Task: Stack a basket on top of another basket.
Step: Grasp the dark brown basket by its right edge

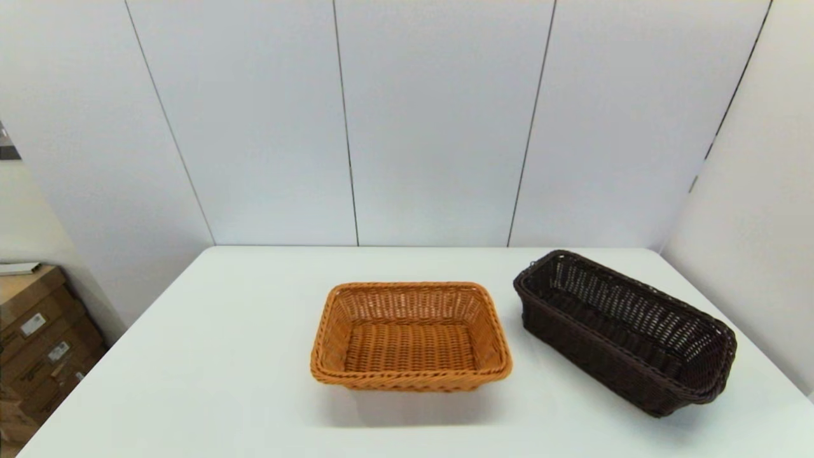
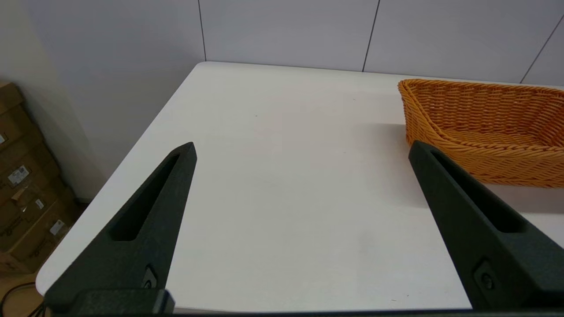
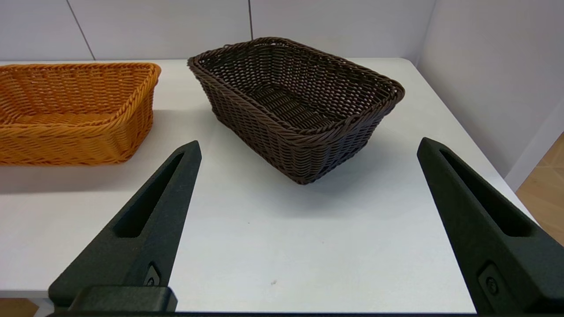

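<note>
The rim of the dark brown basket's near short side (image 1: 725,367) (image 3: 367,116), at that basket's end farther from the orange-tan basket, should be gripped next by my right gripper.
The dark brown basket (image 1: 626,331) (image 3: 295,103) sits angled on the right side of the white table (image 1: 222,356). The orange-tan basket (image 1: 410,335) (image 2: 484,127) (image 3: 75,112) rests near the table's middle, a small gap from the dark one. Neither arm shows in the head view. My left gripper (image 2: 302,149) is open over the table's near left part, well short of the orange-tan basket. My right gripper (image 3: 308,145) is open at the table's near edge, in front of the dark brown basket, holding nothing.
Cardboard boxes (image 1: 38,337) (image 2: 22,193) are stacked on the floor past the table's left edge. White wall panels (image 1: 407,121) close off the back and right sides of the table.
</note>
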